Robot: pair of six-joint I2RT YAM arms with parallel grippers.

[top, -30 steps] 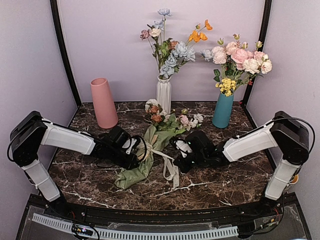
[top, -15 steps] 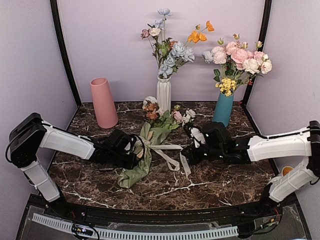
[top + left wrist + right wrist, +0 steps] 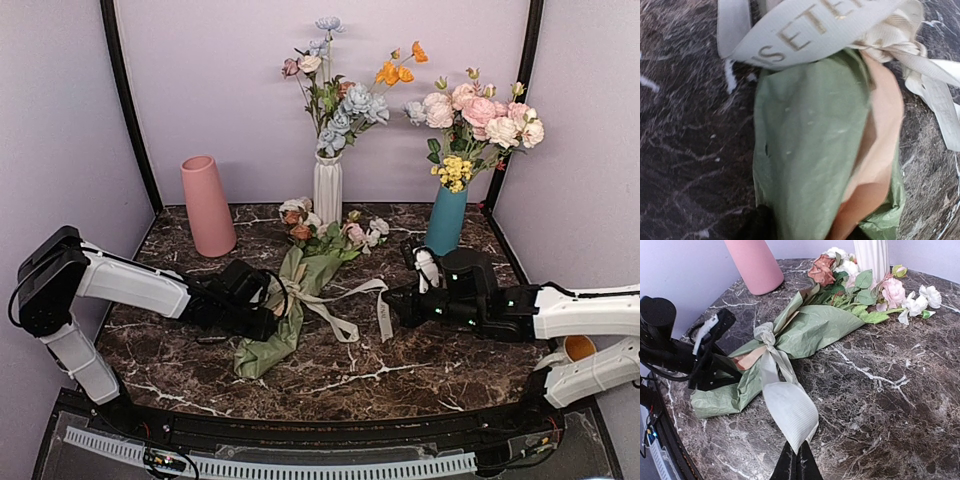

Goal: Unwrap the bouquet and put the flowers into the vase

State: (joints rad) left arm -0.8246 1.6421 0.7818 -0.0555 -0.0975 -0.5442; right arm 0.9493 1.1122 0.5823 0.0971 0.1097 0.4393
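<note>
The ribbon's tight knot is above my left gripper, which sits at the wrap's stem end, so I will back off and take the ribbon (image 3: 802,34) around the wrap.
The bouquet (image 3: 300,290) lies on the marble in its green and tan paper wrap (image 3: 815,327), its flowers (image 3: 335,235) pointing to the back. The cream ribbon (image 3: 350,295) trails right from the knot. My right gripper (image 3: 800,455) is shut on the ribbon's end (image 3: 787,407), raised well above the table right of the bouquet. My left gripper (image 3: 732,355) stands open, its fingers either side of the wrap's (image 3: 810,150) stem end below the knot. The pink vase (image 3: 207,205) stands upright at the back left, apart from both grippers.
A white ribbed vase (image 3: 327,188) with blue and orange flowers stands at the back middle. A teal vase (image 3: 446,220) with large pink roses stands at the back right. Lilac walls close in the back and both sides.
My right gripper has pulled the ribbon end to the right, drawing the ribbon out from the knot. My left gripper's jaws have parted on the wrap. The flower heads shifted slightly backward.
</note>
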